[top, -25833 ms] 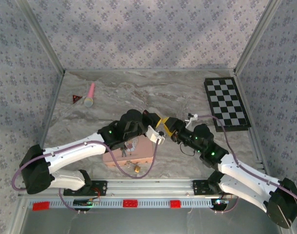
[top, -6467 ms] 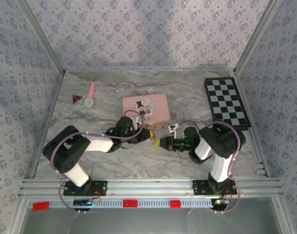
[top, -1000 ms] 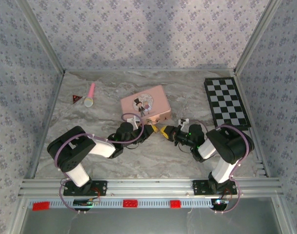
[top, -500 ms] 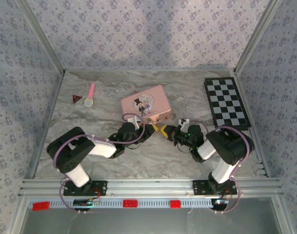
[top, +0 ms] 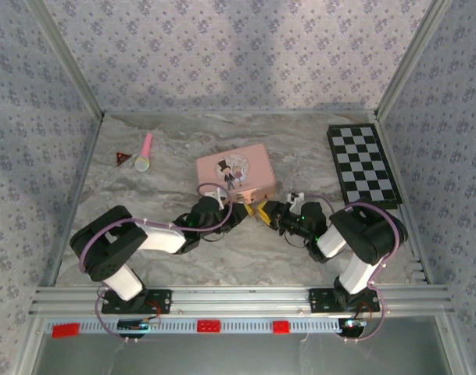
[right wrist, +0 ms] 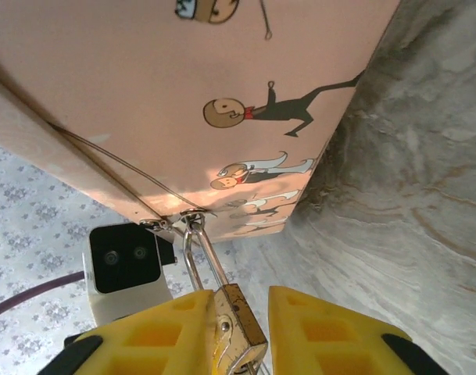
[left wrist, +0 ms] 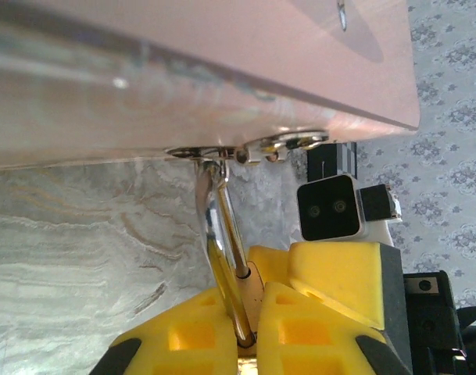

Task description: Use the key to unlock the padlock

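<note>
The body of the padlock is leaning on one finger of my right gripper. My right gripper needs to back away and close on the key (right wrist: 252, 368) below the padlock.
The small brass padlock (right wrist: 241, 322) hangs by its thin silvery shackle (left wrist: 219, 205) from the hasp (right wrist: 183, 219) of the pink tin (top: 234, 173). My left gripper (left wrist: 249, 303) is shut on the padlock, with the shackle running out between its yellow fingers. My right gripper (right wrist: 248, 298) faces it from the other side and stands open. The padlock body leans on one of its fingers (right wrist: 171, 328), with a gap to the other. In the top view both grippers, left (top: 239, 212) and right (top: 263, 211), meet just in front of the tin. I cannot make out the key.
A black-and-white checkerboard (top: 363, 164) lies at the back right. A pink toy microphone (top: 144, 152) and a small red triangle (top: 122, 158) lie at the back left. Patterned walls close in the marble table (top: 183, 262) on three sides.
My right gripper's jaws have parted from shut to open around the padlock. The pink tin has turned and shifted well back on the table. The left gripper has taken hold of the padlock.
</note>
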`<state>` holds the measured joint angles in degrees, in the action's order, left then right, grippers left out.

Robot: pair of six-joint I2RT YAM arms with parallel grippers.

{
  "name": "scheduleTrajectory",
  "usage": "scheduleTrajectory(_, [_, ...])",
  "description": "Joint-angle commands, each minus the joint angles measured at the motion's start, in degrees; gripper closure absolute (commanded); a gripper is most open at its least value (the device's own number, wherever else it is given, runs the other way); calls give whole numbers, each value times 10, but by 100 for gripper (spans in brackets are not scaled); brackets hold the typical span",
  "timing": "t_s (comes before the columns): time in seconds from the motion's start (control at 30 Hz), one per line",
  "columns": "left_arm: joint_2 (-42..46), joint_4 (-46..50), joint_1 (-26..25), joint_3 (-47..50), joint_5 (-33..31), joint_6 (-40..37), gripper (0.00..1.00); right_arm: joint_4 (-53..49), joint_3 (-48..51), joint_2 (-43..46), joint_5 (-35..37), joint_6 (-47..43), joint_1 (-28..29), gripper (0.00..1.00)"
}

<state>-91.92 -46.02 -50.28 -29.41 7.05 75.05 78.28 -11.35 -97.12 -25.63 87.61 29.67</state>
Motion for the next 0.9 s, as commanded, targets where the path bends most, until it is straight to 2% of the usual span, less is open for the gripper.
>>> scheduleTrajectory(0.0, [26, -65, 3, -26, 7, 1, 100, -16, 15, 12, 21, -10, 3, 68])
scheduleTrajectory(0.3, [5, -90, 13, -26, 13, 24, 100, 15, 38, -10, 41, -2, 37, 65])
scheduleTrajectory(0.43, [3, -98, 15, -19, 13, 27, 100, 15, 37, 13, 59, -4, 61, 63])
scheduleTrajectory(0.6, [4, -102, 16, -15, 14, 29, 100, 5, 42, 39, 73, -2, 59, 62])
scheduleTrajectory(0.87, [2, -109, 16, -12, 16, 31, 100, 15, 35, 36, 73, 5, 64, 75])
